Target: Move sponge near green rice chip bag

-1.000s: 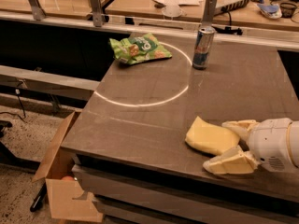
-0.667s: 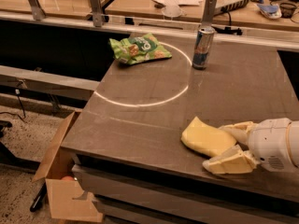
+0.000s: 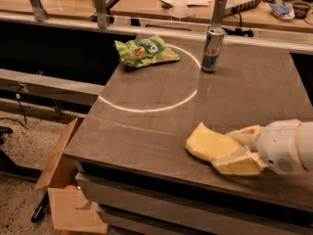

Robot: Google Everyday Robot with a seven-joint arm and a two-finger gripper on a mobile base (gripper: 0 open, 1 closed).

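My gripper has the sponge to put down on the table. Next, I let go of it there, against the near edge of the green rice chip bag (image 3: 152, 69).
The pale yellow sponge (image 3: 209, 143) lies near the front right of the dark table (image 3: 146, 131). My gripper (image 3: 240, 148) comes in from the right edge and is shut on the sponge's right side, one pale finger above and one below. The green rice chip bag (image 3: 145, 51) lies at the table's far left, well away from the sponge, beside a bright ring of light on the tabletop.
A tall blue-and-silver can (image 3: 212, 50) stands upright at the back centre, right of the bag. An open cardboard box (image 3: 61, 190) sits on the floor at the table's front left. A rail with metal posts (image 3: 100, 6) runs behind the table.
The sponge, held in my gripper, has slid a little to the left along the table's front. The bag and can have not moved.
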